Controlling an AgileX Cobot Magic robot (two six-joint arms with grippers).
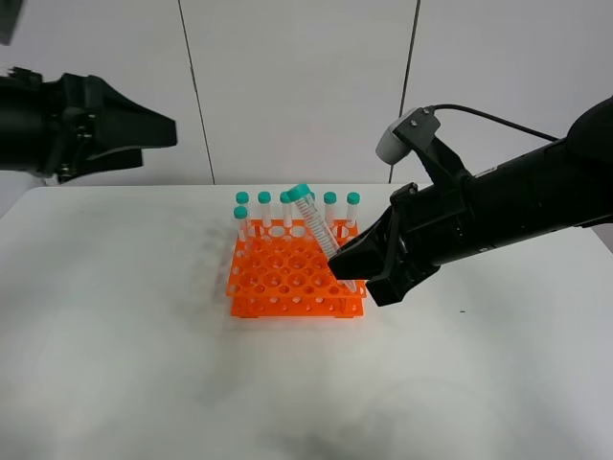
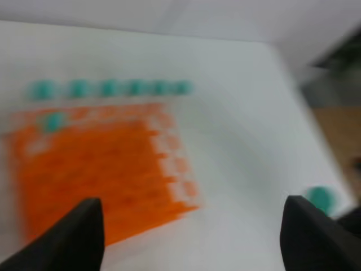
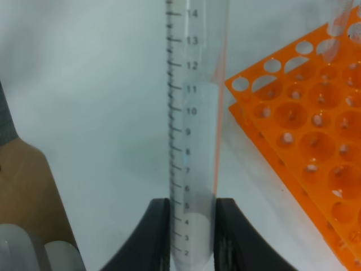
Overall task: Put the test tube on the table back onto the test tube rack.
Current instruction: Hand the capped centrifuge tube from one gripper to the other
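Note:
The robot's left gripper will next move to the teal cap (image 1: pixel 300 193) (image 2: pixel 320 199) of the tilted test tube in the right gripper and close there.
My right gripper (image 1: pixel 351 272) is shut on the lower end of a clear test tube (image 1: pixel 320 233) with a teal cap. It holds the tube tilted, cap up and leaning left, at the right side of the orange test tube rack (image 1: pixel 287 278). In the right wrist view the fingers (image 3: pixel 161 228) clamp the graduated tube (image 3: pixel 194 113) just beside the rack's edge (image 3: pixel 304 141). Several teal-capped tubes (image 1: pixel 264 206) stand in the rack's back row. My left gripper (image 1: pixel 158 129) is open and empty, high at the far left. Its blurred view shows the rack (image 2: pixel 96 169) below.
The white table (image 1: pixel 124 364) spreads around the rack. One more capped tube (image 1: pixel 240 218) stands in the second row at the rack's left. A brown surface (image 3: pixel 28 186) lies past the table edge in the right wrist view.

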